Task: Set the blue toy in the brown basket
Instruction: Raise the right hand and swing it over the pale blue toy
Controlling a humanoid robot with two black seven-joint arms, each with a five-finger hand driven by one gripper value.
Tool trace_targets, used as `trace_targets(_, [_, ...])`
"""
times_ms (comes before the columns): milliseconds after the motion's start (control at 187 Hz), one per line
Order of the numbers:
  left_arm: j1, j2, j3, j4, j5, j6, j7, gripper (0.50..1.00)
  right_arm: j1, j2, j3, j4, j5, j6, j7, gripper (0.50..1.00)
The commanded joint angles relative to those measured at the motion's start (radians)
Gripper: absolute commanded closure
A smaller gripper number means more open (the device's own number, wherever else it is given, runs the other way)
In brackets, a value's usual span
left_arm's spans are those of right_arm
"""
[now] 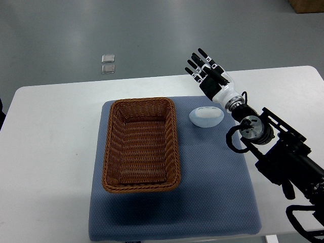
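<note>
The robot's right gripper needs to move to the blue toy next and close across the toy's middle [205, 116], between the toy's far and near long sides.
A pale blue, rounded toy [206, 117] lies on the blue mat [212, 187], just right of the brown wicker basket [141, 145]. The basket is rectangular and holds nothing. My right hand [204, 71] hovers beyond the toy, over the table's far edge, with its black-tipped fingers spread and nothing in them. Its arm comes in from the lower right, passing close to the toy's right side. The left arm shows only as a dark sliver at the left edge.
The mat lies on a white table [50, 152]. Two small clear squares [108, 64] sit on the grey floor beyond the table. A brown box corner [307, 5] shows at the top right.
</note>
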Motion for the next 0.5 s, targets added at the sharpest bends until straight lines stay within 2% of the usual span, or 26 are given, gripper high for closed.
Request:
trace_targets(0, [0.0, 0.0, 0.0, 0.001, 0.0, 0.0, 0.0, 0.5, 0.001, -0.001, 0.002, -0.001, 0.0, 0.0, 0.0, 0.591])
trace_targets(204, [0.0, 0.0, -0.003, 0.0, 0.002, 0.0, 0.0, 0.5, 0.006, -0.007, -0.006, 0.001, -0.009, 0.003, 0.0, 0.589])
trace_targets(332, [0.0, 0.0, -0.008, 0.004, 0.0, 0.0, 0.0, 0.5, 0.039, -0.028, -0.031, 0.002, -0.052, 0.044, -0.011, 0.591])
trace_targets(493, [0.0, 0.0, -0.008, 0.006, 0.0, 0.0, 0.0, 0.5, 0.181, -0.191, -0.285, 0.001, -0.209, 0.101, -0.018, 0.593])
